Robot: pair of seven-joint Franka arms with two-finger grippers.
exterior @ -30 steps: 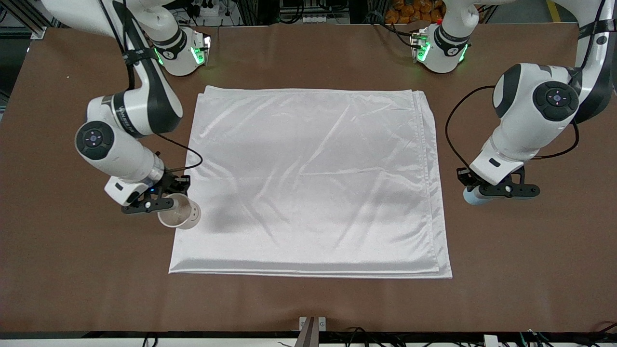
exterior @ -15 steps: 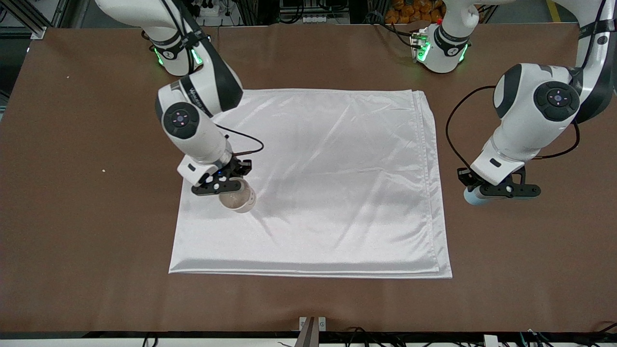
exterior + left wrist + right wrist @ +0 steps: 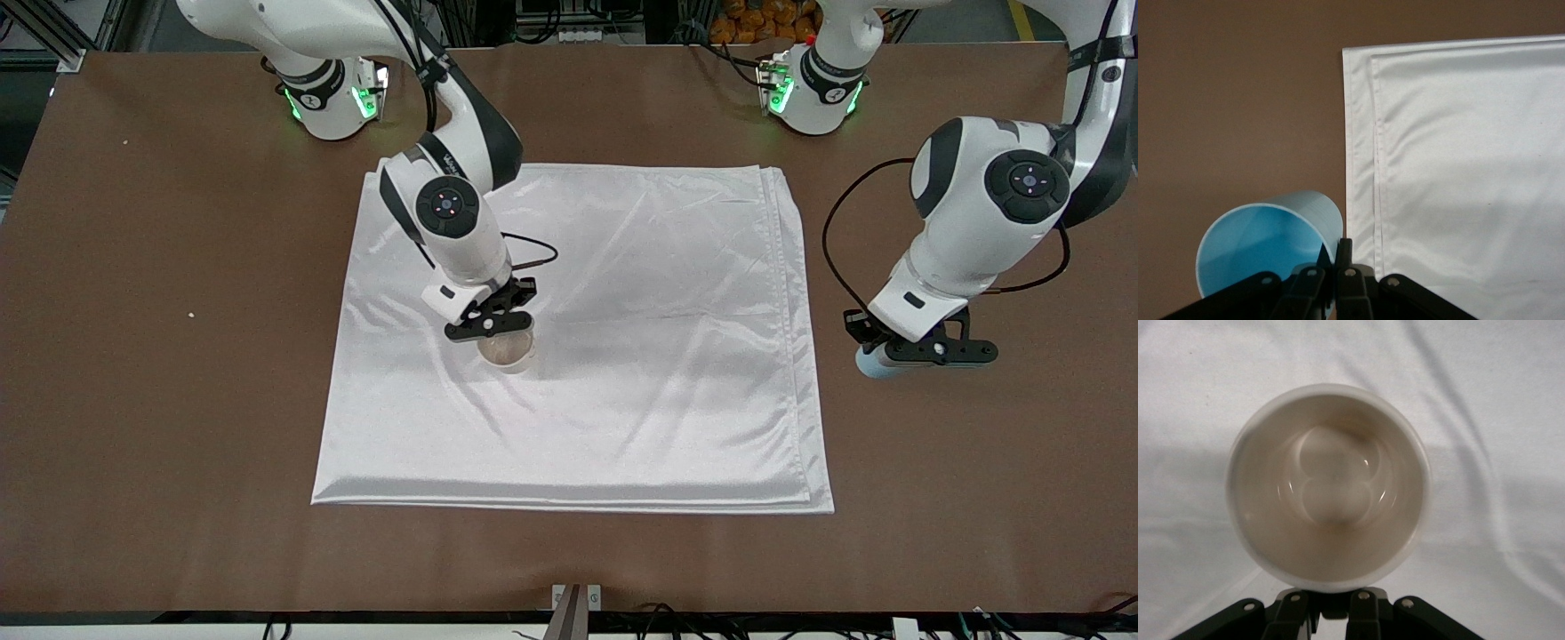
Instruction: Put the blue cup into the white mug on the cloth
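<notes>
Next, my right gripper sets the white mug down on the middle of the white cloth (image 3: pixel 597 330), closer to the blue cup.
The white mug (image 3: pixel 508 355) hangs mouth-up in my right gripper (image 3: pixel 491 325), which is shut on its side where the handle is hidden. It is low over the middle of the white cloth (image 3: pixel 640 267); whether it touches the cloth I cannot tell. In the right wrist view the mug (image 3: pixel 1328 487) is empty, just ahead of the right gripper (image 3: pixel 1331 603). My left gripper (image 3: pixel 925 352) is shut on the rim of the blue cup (image 3: pixel 875 364), over bare table beside the cloth's edge at the left arm's end. The left wrist view shows the blue cup (image 3: pixel 1265 243) at the left gripper (image 3: pixel 1333 257), next to the cloth (image 3: pixel 1458 167).
The brown table (image 3: pixel 160 427) surrounds the cloth on all sides. The cloth is lightly wrinkled and lies in folded layers. Both robot bases stand along the table's edge farthest from the front camera.
My right arm has carried the white mug from the cloth's edge at the right arm's end to over the cloth's middle. The left arm has held still with the blue cup.
</notes>
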